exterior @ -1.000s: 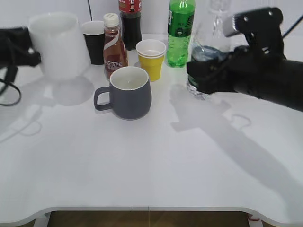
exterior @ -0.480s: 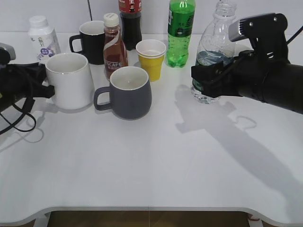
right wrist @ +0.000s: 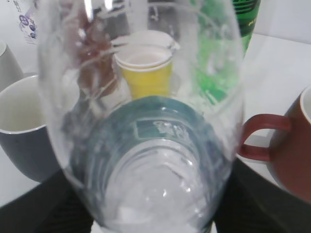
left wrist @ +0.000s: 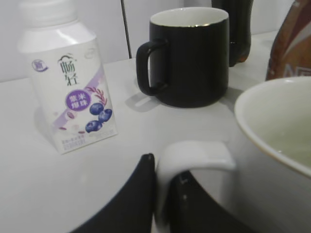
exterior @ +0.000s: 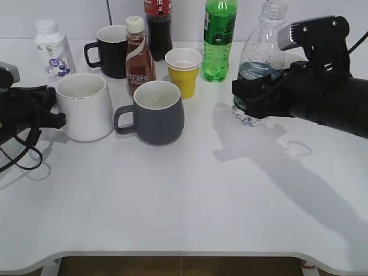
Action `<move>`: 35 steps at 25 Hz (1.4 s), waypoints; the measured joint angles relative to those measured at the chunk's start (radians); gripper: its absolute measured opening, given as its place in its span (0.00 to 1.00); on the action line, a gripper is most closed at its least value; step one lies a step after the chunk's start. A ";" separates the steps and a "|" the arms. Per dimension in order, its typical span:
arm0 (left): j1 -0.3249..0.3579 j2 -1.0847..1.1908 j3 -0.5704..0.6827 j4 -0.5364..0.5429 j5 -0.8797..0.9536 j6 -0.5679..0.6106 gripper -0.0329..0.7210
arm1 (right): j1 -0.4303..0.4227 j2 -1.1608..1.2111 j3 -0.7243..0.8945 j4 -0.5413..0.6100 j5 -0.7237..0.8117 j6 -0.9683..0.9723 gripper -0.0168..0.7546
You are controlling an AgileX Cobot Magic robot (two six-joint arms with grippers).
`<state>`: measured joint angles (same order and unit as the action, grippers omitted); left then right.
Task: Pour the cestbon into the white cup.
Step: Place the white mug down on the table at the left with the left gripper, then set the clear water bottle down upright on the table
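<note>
The cestbon will go down from my right gripper on the table [exterior: 241, 138] between the dark grey mug and the red-brown mug.
The white cup [exterior: 83, 106] stands upright on the table at the left. My left gripper [exterior: 57, 115] is shut on its loop handle; in the left wrist view the black fingers [left wrist: 131, 199] pinch the handle [left wrist: 194, 155], with the gripper [left wrist: 165, 194] at the bottom edge. The cestbon [exterior: 256, 57] is held upright at the right with its neck open, its base a little above the table. My right gripper [exterior: 244, 100] is shut on its lower body at the green label. In the right wrist view the bottle [right wrist: 150, 145] fills the frame between the right gripper's [right wrist: 150, 213] dark fingers.
A dark grey mug [exterior: 155, 112], a yellow paper cup [exterior: 184, 70], a brown Nescafe bottle [exterior: 138, 54], a black mug [exterior: 112, 50], a cola bottle [exterior: 158, 26] and a green soda bottle [exterior: 218, 37] stand between the arms. A small white bottle [exterior: 50, 49] is at the far left. A red-brown mug [right wrist: 291, 150] is beside the cestbon.
The white cup came down from a raised position at the upper left and now stands on the table. The cestbon settled upright and has held still since.
</note>
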<state>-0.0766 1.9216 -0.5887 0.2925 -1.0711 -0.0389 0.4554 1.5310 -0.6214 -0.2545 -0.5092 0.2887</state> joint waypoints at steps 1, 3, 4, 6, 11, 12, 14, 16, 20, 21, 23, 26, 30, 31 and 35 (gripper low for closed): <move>0.000 0.000 0.008 0.000 -0.007 0.000 0.09 | 0.000 0.000 0.000 0.000 0.000 0.000 0.61; 0.001 0.000 0.020 0.000 -0.020 -0.001 0.09 | 0.000 0.000 0.000 0.000 0.000 0.000 0.61; 0.001 0.000 0.023 0.000 -0.022 -0.001 0.10 | 0.000 0.000 0.000 0.000 0.000 0.000 0.61; 0.001 0.000 0.035 0.000 -0.031 -0.003 0.12 | -0.001 0.000 0.000 0.000 0.000 0.001 0.61; 0.001 -0.001 0.056 0.000 -0.055 -0.008 0.26 | -0.001 0.000 0.000 0.000 0.000 0.023 0.61; 0.001 -0.001 0.061 0.000 -0.057 -0.008 0.28 | -0.001 0.000 0.000 0.000 0.000 0.023 0.61; 0.001 -0.005 0.069 0.000 -0.058 -0.008 0.31 | -0.001 0.000 0.000 -0.001 0.000 0.023 0.61; 0.001 -0.013 0.082 0.000 -0.062 -0.009 0.33 | -0.001 0.000 0.000 -0.001 0.000 0.023 0.61; 0.001 -0.043 0.124 0.000 -0.069 -0.010 0.34 | -0.001 0.005 0.000 -0.001 -0.002 0.019 0.61; 0.001 -0.053 0.136 0.000 -0.068 -0.011 0.35 | -0.001 0.015 0.000 0.004 -0.006 0.009 0.61; 0.001 -0.073 0.167 -0.001 -0.072 -0.011 0.35 | -0.004 0.044 0.000 0.021 -0.022 -0.018 0.61; 0.001 -0.103 0.207 -0.002 -0.073 -0.011 0.35 | -0.019 0.116 0.000 0.056 -0.076 -0.034 0.61; 0.001 -0.142 0.254 -0.004 -0.073 -0.011 0.36 | -0.034 0.210 0.002 0.095 -0.173 -0.042 0.61; 0.001 -0.154 0.262 -0.004 -0.072 -0.011 0.36 | -0.034 0.231 0.002 0.096 -0.185 -0.044 0.61; 0.001 -0.204 0.276 0.000 -0.072 -0.011 0.36 | -0.034 0.279 0.004 0.095 -0.228 -0.069 0.61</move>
<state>-0.0753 1.7172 -0.3124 0.2925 -1.1432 -0.0497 0.4216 1.8102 -0.6169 -0.1596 -0.7375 0.2199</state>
